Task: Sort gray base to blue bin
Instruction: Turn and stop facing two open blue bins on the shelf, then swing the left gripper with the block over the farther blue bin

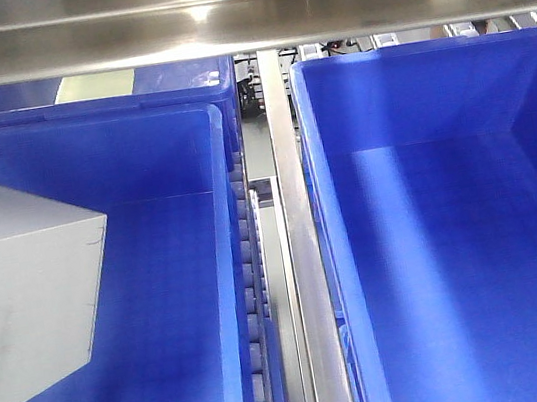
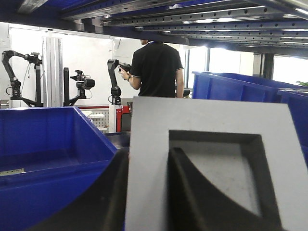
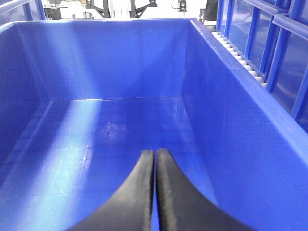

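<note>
The robot's left gripper should release the gray base on the near bottom of the blue bin across the metal rail (image 1: 483,331).
The gray base (image 1: 25,298) hangs at the left edge of the front view, above the floor of a blue bin (image 1: 92,167). In the left wrist view my left gripper (image 2: 150,151) is shut on the gray base (image 2: 149,125). One black finger (image 2: 108,192) lies against its outer side and the other finger (image 2: 202,202) sits inside the darker square recess. My right gripper (image 3: 155,152) is shut with nothing in it, up near rim height over another blue bin (image 3: 120,62) with a grid-patterned floor. Neither gripper shows in the front view.
A second blue bin (image 1: 415,98) stands at the right, split from the left one by a metal rail (image 1: 302,257) and rollers. A steel shelf (image 1: 240,8) runs overhead. A person (image 2: 156,67) and other robot arms (image 2: 14,72) are far behind.
</note>
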{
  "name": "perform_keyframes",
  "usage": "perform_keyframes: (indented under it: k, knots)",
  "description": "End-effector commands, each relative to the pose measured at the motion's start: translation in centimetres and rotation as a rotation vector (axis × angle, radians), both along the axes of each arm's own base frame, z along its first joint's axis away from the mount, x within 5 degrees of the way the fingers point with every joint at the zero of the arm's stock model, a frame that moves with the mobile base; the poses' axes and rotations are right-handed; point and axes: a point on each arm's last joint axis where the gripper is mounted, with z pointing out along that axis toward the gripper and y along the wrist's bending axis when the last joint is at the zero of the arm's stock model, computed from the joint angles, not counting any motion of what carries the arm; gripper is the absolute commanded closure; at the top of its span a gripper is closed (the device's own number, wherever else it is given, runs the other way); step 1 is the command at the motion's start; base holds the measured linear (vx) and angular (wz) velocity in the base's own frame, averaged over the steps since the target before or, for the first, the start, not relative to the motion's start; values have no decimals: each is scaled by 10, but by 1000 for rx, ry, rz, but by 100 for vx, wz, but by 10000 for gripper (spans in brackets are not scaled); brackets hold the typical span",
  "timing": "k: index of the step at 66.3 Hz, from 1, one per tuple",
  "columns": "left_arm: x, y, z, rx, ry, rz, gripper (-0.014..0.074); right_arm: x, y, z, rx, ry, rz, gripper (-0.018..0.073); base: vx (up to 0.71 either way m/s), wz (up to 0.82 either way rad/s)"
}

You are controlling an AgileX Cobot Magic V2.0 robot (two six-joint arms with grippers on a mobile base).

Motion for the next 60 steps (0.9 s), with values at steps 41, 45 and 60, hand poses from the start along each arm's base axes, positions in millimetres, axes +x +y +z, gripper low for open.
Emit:
perform_keyframes:
  k: [41,45,60]
  knots:
    - [12,-10,17,-56,-97,-40,603,0,0,1,-23,-25,1,564,0,0]
    - [17,-16,19,-42,-131,-65,603,0,0,1,-23,-25,1,564,0,0]
    - [43,-65,8,-36,-132,-350,603,0,0,1,-23,-25,1,564,0,0]
